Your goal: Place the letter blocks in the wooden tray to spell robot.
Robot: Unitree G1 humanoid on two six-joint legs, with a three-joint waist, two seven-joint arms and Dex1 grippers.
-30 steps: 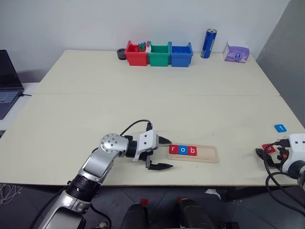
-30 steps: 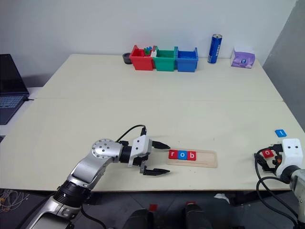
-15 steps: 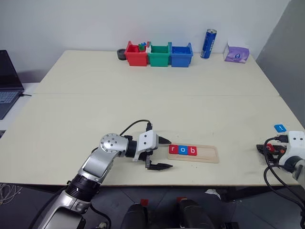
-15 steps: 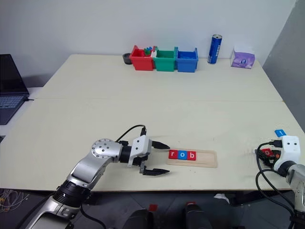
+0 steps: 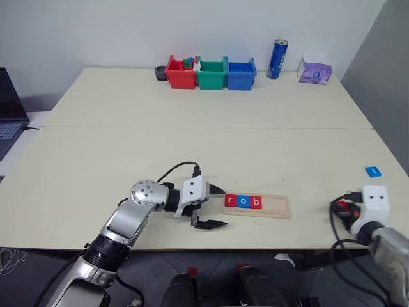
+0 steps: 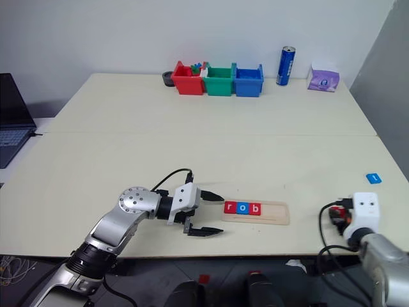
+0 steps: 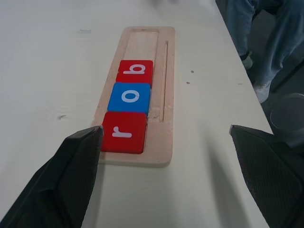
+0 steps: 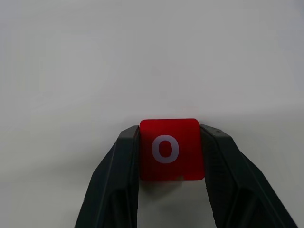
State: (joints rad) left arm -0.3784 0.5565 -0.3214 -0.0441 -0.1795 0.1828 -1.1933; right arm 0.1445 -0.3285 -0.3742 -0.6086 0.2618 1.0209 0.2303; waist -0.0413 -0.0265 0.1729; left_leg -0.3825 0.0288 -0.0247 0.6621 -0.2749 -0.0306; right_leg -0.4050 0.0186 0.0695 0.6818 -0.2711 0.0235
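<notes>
The robot's right gripper covers the red o's side that must meet the red b, so it should set the block down and take its top and bottom edges [image 8: 169,121].
The wooden tray [image 5: 276,207] lies near the table's front edge with three letter blocks at its left end: red r [image 7: 123,131], blue o [image 7: 129,96] and red b [image 7: 136,71]. My left gripper [image 5: 216,206] stands open just left of the tray, its fingers [image 7: 71,175] on either side of the tray's end without touching it. My right gripper [image 8: 169,132] is shut on a red o block [image 8: 168,148] and hangs low over the table's front right corner [image 5: 344,208]. A blue t block [image 5: 373,171] lies flat on the table beyond it.
Red [image 5: 181,71], green [image 5: 211,72] and blue [image 5: 241,72] bins stand at the table's far edge, with a blue can [image 5: 277,59] and a purple packet [image 5: 315,71] to their right. A laptop [image 5: 6,115] sits at far left. A person's legs [image 7: 251,28] show beyond the table.
My right gripper has closed on the red o block and carried it left, toward the tray. The left arm has stayed put.
</notes>
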